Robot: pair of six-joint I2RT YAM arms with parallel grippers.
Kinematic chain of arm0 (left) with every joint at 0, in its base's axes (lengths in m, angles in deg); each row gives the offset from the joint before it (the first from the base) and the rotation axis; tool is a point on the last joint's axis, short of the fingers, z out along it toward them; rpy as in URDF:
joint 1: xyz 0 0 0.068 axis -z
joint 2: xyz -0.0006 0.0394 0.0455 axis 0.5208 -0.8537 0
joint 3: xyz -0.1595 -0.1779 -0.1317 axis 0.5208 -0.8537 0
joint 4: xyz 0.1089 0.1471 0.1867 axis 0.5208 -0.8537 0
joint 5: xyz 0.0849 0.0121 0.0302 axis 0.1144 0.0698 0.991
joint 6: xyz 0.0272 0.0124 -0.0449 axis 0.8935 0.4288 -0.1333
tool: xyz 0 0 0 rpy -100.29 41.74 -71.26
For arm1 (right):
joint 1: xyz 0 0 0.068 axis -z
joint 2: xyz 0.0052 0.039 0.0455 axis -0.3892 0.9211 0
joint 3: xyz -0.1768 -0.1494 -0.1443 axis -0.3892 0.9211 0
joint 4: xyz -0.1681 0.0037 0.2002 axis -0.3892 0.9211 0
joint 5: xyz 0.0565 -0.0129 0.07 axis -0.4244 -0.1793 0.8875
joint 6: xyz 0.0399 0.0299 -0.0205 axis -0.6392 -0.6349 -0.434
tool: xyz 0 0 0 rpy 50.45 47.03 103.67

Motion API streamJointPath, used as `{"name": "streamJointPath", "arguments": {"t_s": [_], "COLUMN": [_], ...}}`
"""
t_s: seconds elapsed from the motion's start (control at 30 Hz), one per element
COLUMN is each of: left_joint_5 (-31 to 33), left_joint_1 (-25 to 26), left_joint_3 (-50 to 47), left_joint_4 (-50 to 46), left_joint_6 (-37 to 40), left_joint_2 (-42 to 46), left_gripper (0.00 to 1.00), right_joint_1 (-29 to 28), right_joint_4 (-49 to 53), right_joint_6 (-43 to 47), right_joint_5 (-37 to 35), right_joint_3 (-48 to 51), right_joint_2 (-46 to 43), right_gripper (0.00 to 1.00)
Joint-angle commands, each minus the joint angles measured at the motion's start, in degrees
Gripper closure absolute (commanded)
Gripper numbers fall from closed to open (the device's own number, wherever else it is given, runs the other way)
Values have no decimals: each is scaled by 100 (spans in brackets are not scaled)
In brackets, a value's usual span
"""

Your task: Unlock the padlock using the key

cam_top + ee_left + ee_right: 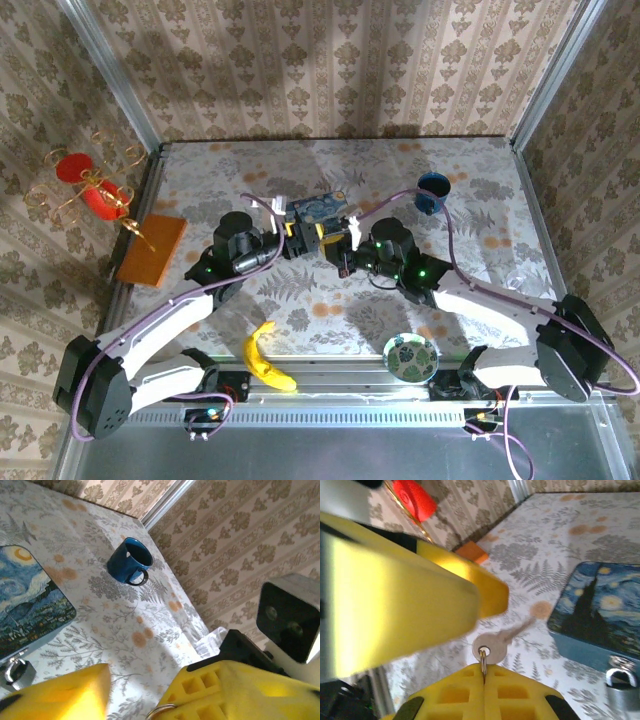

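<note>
The silver key hangs loose from the key ring in the robot's right gripper, so the left gripper will back away and close on the key's blade (519, 630).
The small silvery padlock (620, 679) hangs on the front of a blue starry-night tin (602, 607), at the lower right of the right wrist view. In the left wrist view the padlock (15, 672) sits at the tin's (27, 602) near edge. My right gripper (484, 671) is shut on a key ring. The silver key (491, 646) dangles from it, blade pointing up-right, a short way left of the padlock. My left gripper (292, 238) is open, and one of its yellow fingers (65, 696) is beside the right gripper (225, 690). Both grippers meet just in front of the tin (318, 208).
A blue mug (433, 190) stands at the back right. A banana (268, 360) and a patterned plate (410, 357) lie near the front edge. An orange board (152, 250) and a red candle holder (90, 190) are at the left wall.
</note>
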Motion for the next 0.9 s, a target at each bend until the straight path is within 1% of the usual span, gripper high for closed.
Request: {"name": "streamJointPath", "arguments": {"t_s": [0.0,0.07,0.17,0.2,0.27,0.33,0.4,0.47,0.57,0.63,0.73,0.8,0.87], "left_joint_5": [24,36,144,187,264,195,-7,-163,-140,-113,-147,-220,-505], "left_joint_1": [-104,-170,-251,-272,-330,-385,-436,-484,-485,-480,-442,-432,-408], "left_joint_3": [8,35,70,62,14,-118,-301,-487,-655,-780,-997,-1126,-1171], "left_joint_4": [-10,-227,-571,-663,-788,-682,-415,-214,-293,-281,-4,337,665], "left_joint_6": [-57,-19,-19,-19,-67,-57,51,222,737,1152,1671,1807,2019], "left_joint_2": [245,344,476,533,631,752,902,1076,1361,1498,1623,1636,1612], "left_gripper": [30,21,3,0,0,0,0,0,1,5,19,19,20], "right_joint_1": [-16,-18,-13,-14,-15,-6,30,88,108,119,128,127,141], "right_joint_4": [1107,1617,2334,2544,2968,3221,3372,3646,3944,4070,4128,4047,4072], "right_joint_6": [969,1479,2196,2389,2636,2612,2249,1893,1321,1008,740,645,542], "right_joint_5": [-468,-515,-407,-370,-324,-482,-756,-691,-646,-531,-166,96,226], "right_joint_3": [-406,-607,-927,-1049,-1329,-1600,-1891,-2249,-2695,-2904,-3091,-3121,-3211], "right_joint_2": [-346,-435,-511,-526,-484,-411,-282,-133,19,76,73,20,-8], "right_gripper": [100,100,100,100,100,100,100,100,100,100,100,100,100]}}
